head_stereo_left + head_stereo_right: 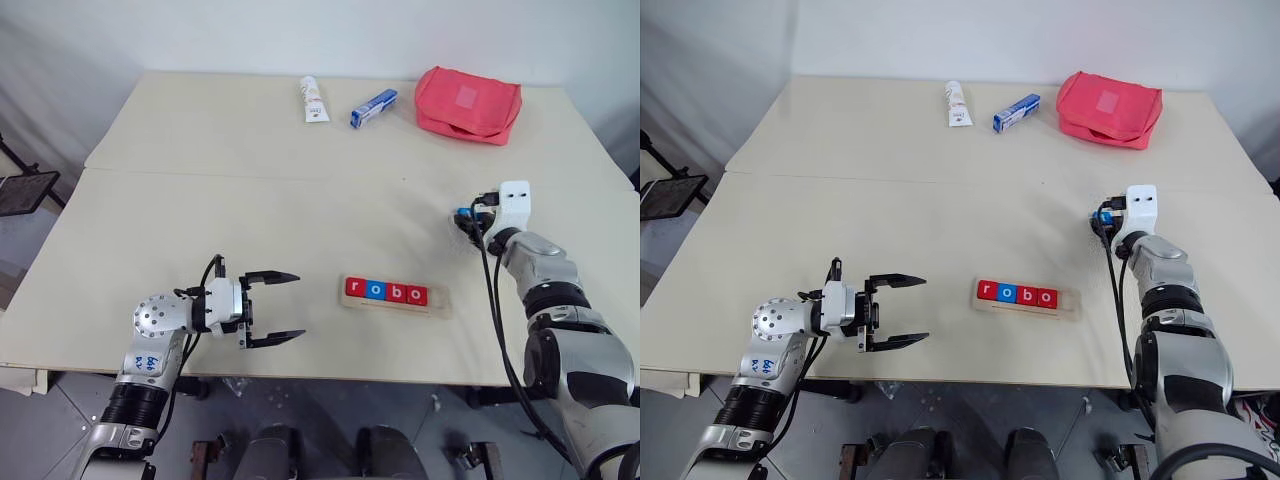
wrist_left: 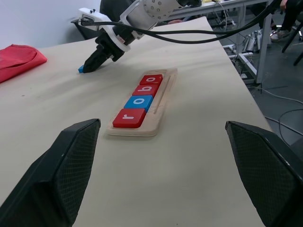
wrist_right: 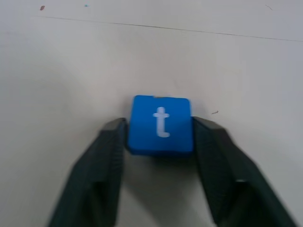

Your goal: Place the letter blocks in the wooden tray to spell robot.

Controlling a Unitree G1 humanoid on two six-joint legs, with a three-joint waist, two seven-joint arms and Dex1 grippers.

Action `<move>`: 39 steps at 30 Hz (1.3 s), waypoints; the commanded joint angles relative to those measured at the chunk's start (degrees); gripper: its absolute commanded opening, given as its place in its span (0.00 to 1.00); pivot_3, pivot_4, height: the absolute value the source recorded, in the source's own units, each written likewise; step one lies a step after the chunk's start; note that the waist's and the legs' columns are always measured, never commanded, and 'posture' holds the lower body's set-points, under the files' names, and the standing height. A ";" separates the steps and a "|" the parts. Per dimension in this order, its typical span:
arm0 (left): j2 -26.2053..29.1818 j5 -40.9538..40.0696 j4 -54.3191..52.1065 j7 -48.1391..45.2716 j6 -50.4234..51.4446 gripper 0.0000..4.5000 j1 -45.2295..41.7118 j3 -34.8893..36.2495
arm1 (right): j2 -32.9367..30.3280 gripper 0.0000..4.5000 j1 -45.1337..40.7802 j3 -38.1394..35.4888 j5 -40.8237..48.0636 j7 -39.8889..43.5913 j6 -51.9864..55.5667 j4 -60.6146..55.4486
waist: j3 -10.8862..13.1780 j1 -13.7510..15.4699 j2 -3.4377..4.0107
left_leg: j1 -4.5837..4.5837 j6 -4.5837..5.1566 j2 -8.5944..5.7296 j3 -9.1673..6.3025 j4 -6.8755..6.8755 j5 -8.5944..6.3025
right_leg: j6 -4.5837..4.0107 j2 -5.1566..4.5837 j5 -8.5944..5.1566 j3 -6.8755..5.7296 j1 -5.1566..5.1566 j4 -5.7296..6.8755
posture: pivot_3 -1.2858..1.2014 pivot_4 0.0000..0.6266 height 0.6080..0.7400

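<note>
I need to set the t block down with my right gripper, then take its near and far sides (image 3: 161,152), because a finger covers the side of it that must meet the last o.
The wooden tray (image 1: 441,304) lies near the table's front edge, right of centre. Four letter blocks sit in it in a row, reading r (image 1: 354,289), o (image 1: 375,291), b (image 1: 396,293), o (image 1: 417,295); its right end slot is bare. The fifth block, a blue t (image 3: 161,124), rests on the table at the right, beyond the tray. My right gripper (image 1: 464,218) has a finger pressed against each side of it. My left gripper (image 1: 300,305) hangs open and empty left of the tray, pointing toward it.
At the table's far side lie a white tube (image 1: 314,99), a blue-and-white box (image 1: 373,108) and a red pouch (image 1: 468,104). A seam (image 1: 250,177) crosses the tabletop. A black stand (image 1: 25,190) sits off the table's left edge.
</note>
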 commanded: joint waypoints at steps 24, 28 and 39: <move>0.05 -4.52 7.39 -9.56 -0.22 1.00 -4.05 1.23 | 13.49 0.33 53.47 -11.34 15.17 -20.30 45.29 -103.41 | -0.05 1.62 0.13 | 0.04 -0.04 -0.02 0.05 -0.07 -0.01 | 0.00 0.10 0.00 0.35 -0.09 0.01 | 0.52 0.24 1.00; 0.53 -4.99 7.27 -9.65 0.36 1.00 -3.96 2.17 | 15.06 0.33 56.91 -11.83 15.25 -20.90 45.39 -105.61 | -0.05 1.47 0.13 | 0.06 -0.07 -0.02 0.02 -0.17 -0.03 | 0.00 0.18 0.00 0.42 -0.12 0.05 | 0.52 0.24 1.00; 0.99 -4.44 6.57 -8.93 -0.03 1.00 -3.49 2.38 | 15.63 0.40 59.82 -12.14 15.06 -19.42 41.28 -101.45 | -0.05 1.39 0.13 | 0.14 -0.07 0.02 0.12 -0.14 -0.02 | 0.00 0.26 0.00 0.66 -0.10 0.03 | 0.52 0.24 1.00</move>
